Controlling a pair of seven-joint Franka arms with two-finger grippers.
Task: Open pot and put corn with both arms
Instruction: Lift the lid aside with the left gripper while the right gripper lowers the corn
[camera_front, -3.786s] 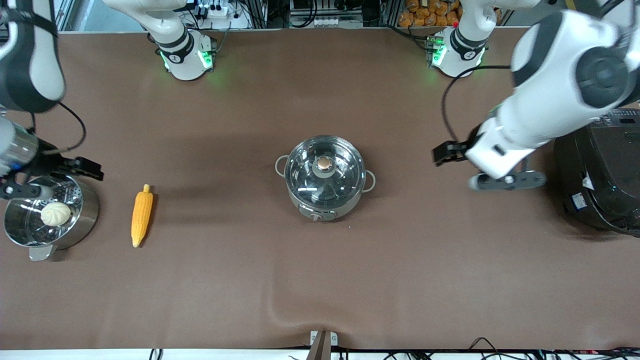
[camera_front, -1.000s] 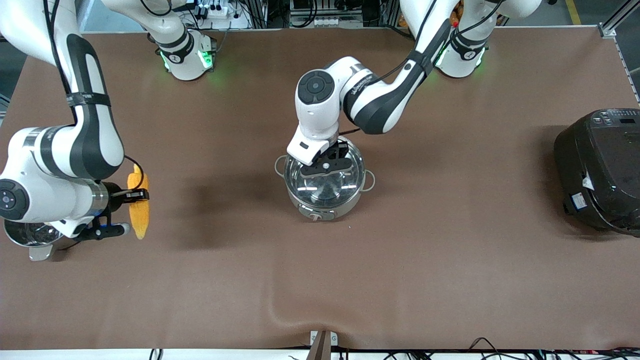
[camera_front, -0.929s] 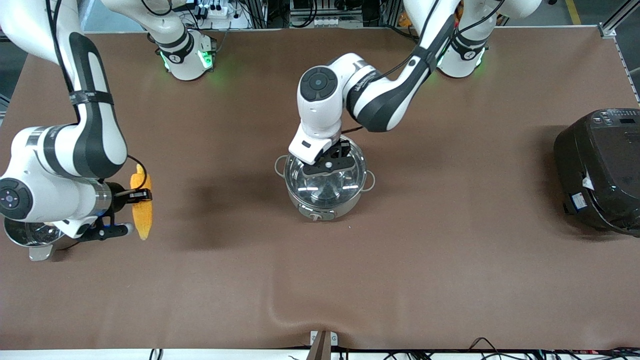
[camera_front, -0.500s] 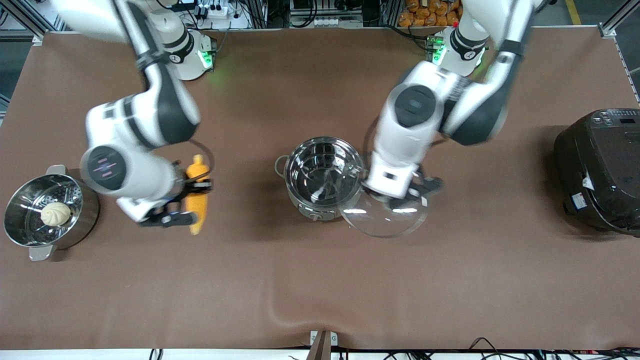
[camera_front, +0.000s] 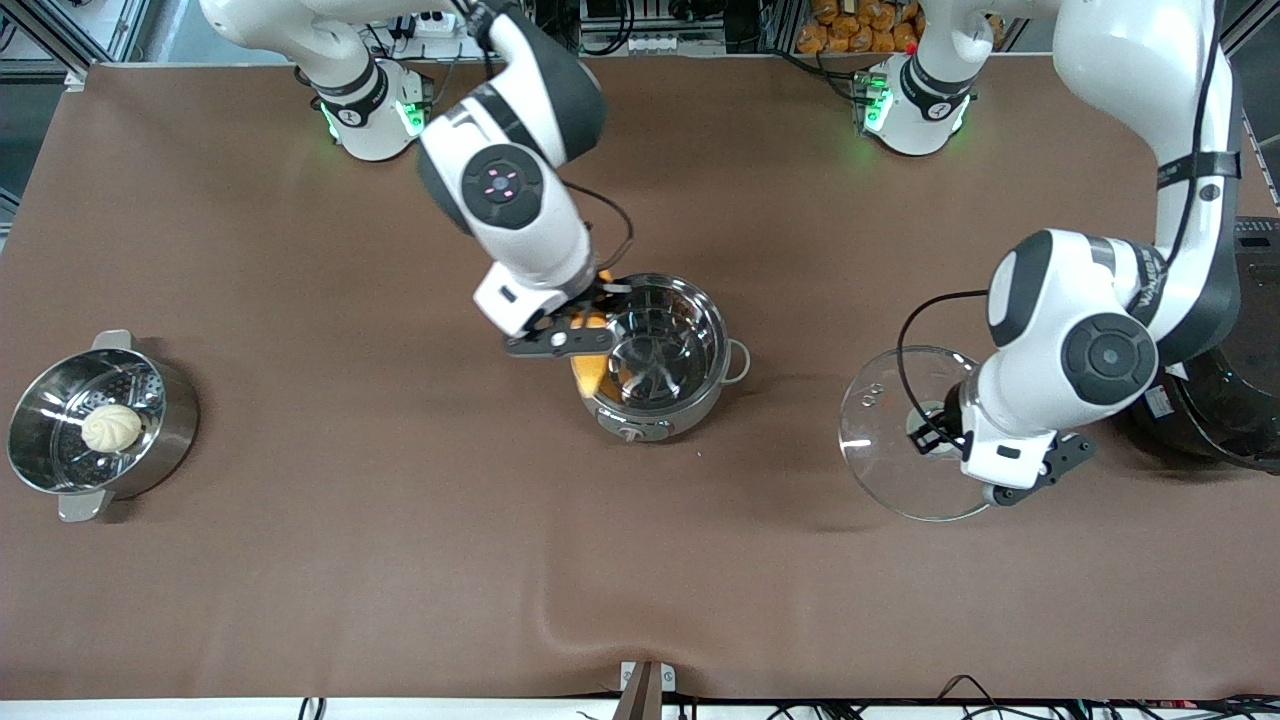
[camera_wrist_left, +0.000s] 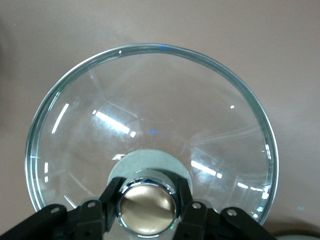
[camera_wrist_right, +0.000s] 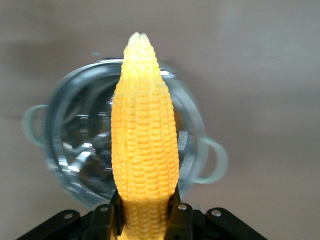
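I need to set the glass lid down with my left gripper and let go of it on the bare table (camera_front: 909, 438) between the steel pot and the black cooker.
The steel pot (camera_front: 690, 297) stands open in the middle of the table on its grey base. My right gripper (camera_front: 580, 335) is shut on the yellow corn (camera_front: 588, 372) and holds it over the pot's rim at the right arm's end. In the right wrist view the corn (camera_wrist_right: 144, 135) sticks out from the right gripper (camera_wrist_right: 145, 220) over the pot (camera_wrist_right: 75, 150). My left gripper (camera_front: 935, 432) is shut on the knob of the glass lid (camera_front: 885, 450), held over the table between the pot and the black cooker. The left wrist view shows the left gripper (camera_wrist_left: 146, 214) clamped on the copper knob (camera_wrist_left: 145, 202) of the lid (camera_wrist_left: 150, 110).
A steel steamer pot (camera_front: 170, 440) with a pale bun (camera_front: 111, 428) stands at the right arm's end of the table. A big black cooker (camera_front: 1225, 400) stands at the left arm's end, close to the left arm's wrist.
The right gripper picked the corn up from beside the steamer pot and carried it over the pot. The left gripper lifted the lid off and moved it toward the cooker.
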